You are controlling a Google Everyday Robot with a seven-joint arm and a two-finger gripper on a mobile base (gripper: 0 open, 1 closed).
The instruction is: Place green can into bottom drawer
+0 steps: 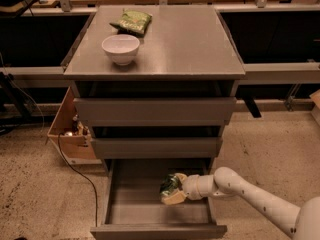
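Observation:
The green can, tilted and still well above the bottom of the drawer, will be let go by my gripper on the grey inside of the bottom drawer (174, 182), closer to the cabinet than to the drawer's front.
The bottom drawer (125, 204) is pulled open at the foot of the grey cabinet, its grey inside showing. My gripper (172, 190) reaches in from the right on a white arm and sits over the drawer's right middle. It is shut on the green can (169, 184), which lies tilted between the fingers well above the drawer floor. Part of the can is hidden by the pale fingers (176, 198).
A white bowl (120, 48) and a flat green snack bag (131, 21) sit on the cabinet top (190, 44). Two shallower drawers (155, 111) stand slightly open above. A cardboard box (70, 134) and a black cable (80, 176) lie at the left on the floor.

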